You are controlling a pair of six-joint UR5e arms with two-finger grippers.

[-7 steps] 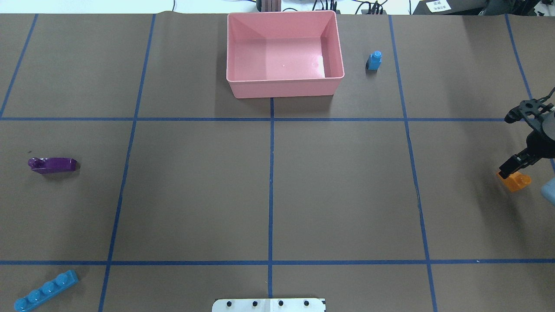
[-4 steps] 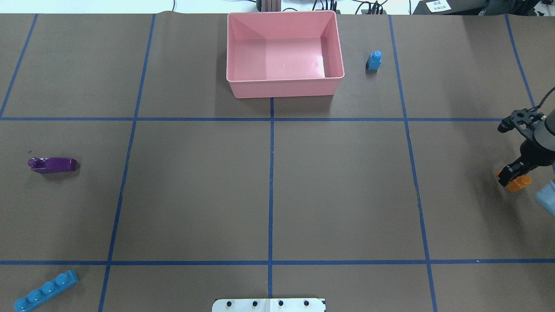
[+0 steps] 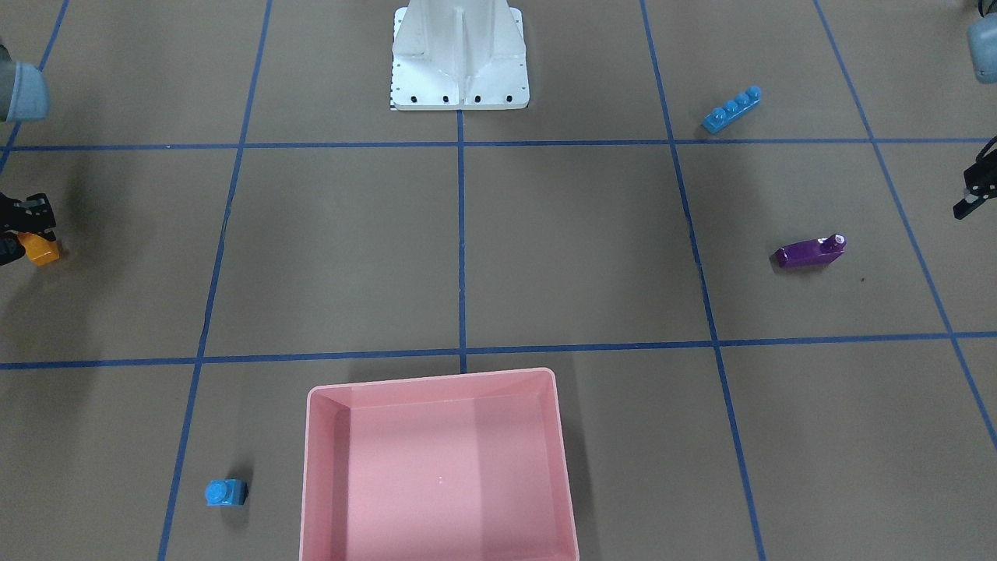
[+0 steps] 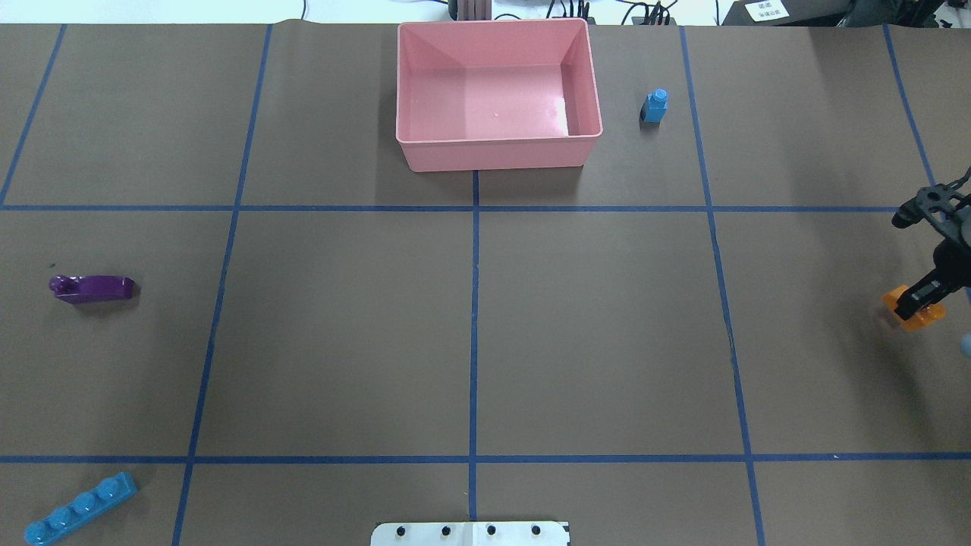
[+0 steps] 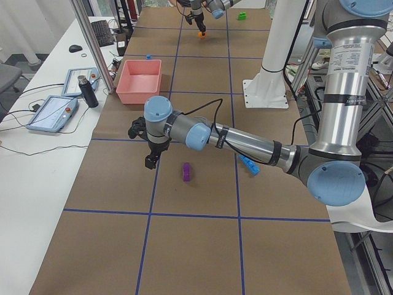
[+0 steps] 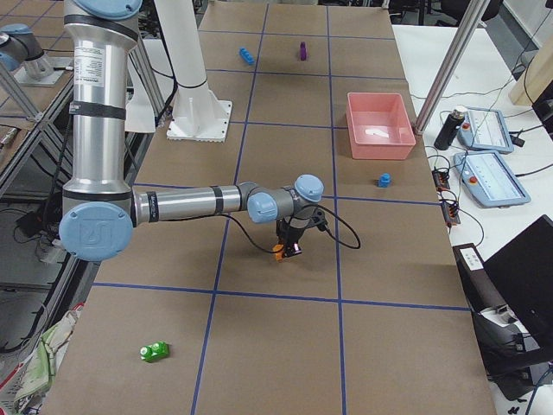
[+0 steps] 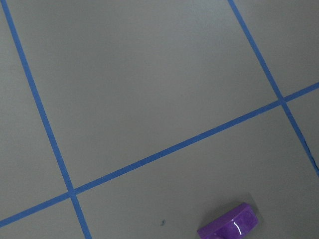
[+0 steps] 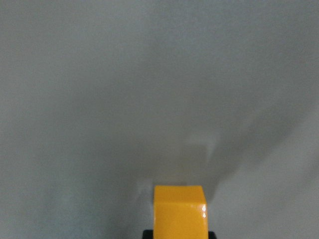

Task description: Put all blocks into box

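Note:
The purple block's knobbed end (image 3: 829, 247) (image 7: 215, 234) is next for my left gripper to go to and close on, leaving the block's plain end sticking out.
My right gripper (image 4: 919, 297) is shut on the orange sloped block (image 4: 916, 312) and holds it just above the table at the far right edge. The block also shows in the right wrist view (image 8: 179, 211). The pink box (image 4: 497, 138) stands at the far middle. The light-blue cube (image 4: 656, 105) sits just right of it. The purple block (image 4: 92, 289) lies at the left and the long blue block (image 4: 80, 508) at the near left. The green block (image 6: 155, 351) lies off to my right. My left gripper (image 3: 970, 199) hovers beside the purple block (image 3: 810, 252); I cannot tell its jaws.
The white metal base (image 3: 459, 70) stands at my side of the table. Blue tape lines cross the brown table cover. Operator pendants and a black bottle (image 5: 84, 90) sit on a side desk beyond the box.
My right gripper came down around the orange block, closed on it, and now holds it slightly raised and shifted right. The other blocks have not moved.

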